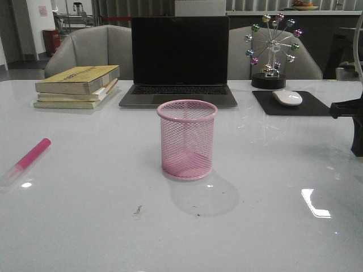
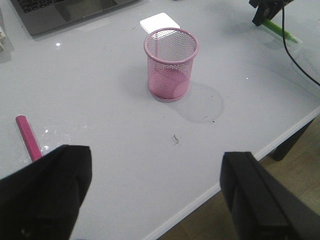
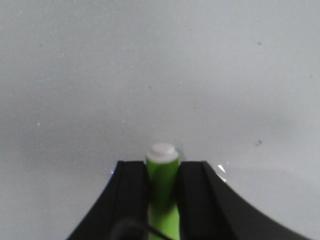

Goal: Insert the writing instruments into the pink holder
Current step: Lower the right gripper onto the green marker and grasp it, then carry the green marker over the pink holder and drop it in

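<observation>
Once my right gripper lets go, the green marker will sit inside the empty pink holder (image 1: 184,129) and lean on the holder's rim.
The pink holder (image 1: 187,139) stands upright and empty at the table's middle, also in the left wrist view (image 2: 171,65). The pink marker (image 1: 31,154) lies flat at the far left of the table, ahead of my left gripper's finger (image 2: 28,137). My left gripper (image 2: 156,195) hangs open above the near table edge, holding nothing. The green marker (image 3: 162,192) with its whitish end is clamped between my right gripper's (image 3: 162,167) fingers, low over the table at the far right. In the front view only a dark part of the right gripper (image 1: 356,133) shows, and the green marker is hidden there.
A laptop (image 1: 180,62) sits behind the holder, a stack of books (image 1: 76,86) at the back left. At the back right a mouse (image 1: 287,97) rests on a black pad next to a ball ornament (image 1: 271,51). The table's near edge (image 2: 235,172) runs under my left gripper.
</observation>
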`<act>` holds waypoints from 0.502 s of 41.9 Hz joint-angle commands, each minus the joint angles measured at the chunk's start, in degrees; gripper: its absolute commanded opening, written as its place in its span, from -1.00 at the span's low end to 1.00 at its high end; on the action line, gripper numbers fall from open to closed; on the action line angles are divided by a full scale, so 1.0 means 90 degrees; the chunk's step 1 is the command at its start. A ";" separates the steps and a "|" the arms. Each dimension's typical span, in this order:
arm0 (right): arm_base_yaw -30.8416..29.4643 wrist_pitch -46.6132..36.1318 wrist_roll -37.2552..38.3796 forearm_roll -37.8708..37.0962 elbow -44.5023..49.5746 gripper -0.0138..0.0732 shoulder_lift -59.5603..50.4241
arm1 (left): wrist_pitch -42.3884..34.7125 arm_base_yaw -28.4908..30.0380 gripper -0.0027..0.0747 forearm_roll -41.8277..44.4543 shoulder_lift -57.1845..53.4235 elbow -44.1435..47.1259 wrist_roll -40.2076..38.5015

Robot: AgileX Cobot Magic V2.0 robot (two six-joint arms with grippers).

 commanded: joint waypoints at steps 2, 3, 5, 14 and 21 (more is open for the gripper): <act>-0.0044 -0.0119 -0.0045 0.0007 -0.0168 -0.44 -0.0512 | -0.0491 -0.0045 0.57 -0.0112 0.0031 -0.0177 0.0011; -0.0044 -0.0144 -0.0045 0.0035 -0.0166 -0.44 -0.0562 | -0.0491 -0.0045 0.57 -0.0112 0.0031 -0.0177 0.0011; -0.0030 -0.0241 -0.0045 0.0118 -0.0127 -0.44 -0.0733 | -0.0491 -0.0045 0.57 -0.0112 0.0031 -0.0177 0.0011; 0.0383 -0.2834 -0.0052 0.1241 0.1429 -0.44 -0.2562 | -0.0491 -0.0045 0.57 -0.0112 0.0031 -0.0177 0.0011; 0.1553 -0.5706 -0.0052 0.1225 0.3059 -0.44 -0.4115 | -0.0491 -0.0045 0.57 -0.0112 0.0031 -0.0177 0.0011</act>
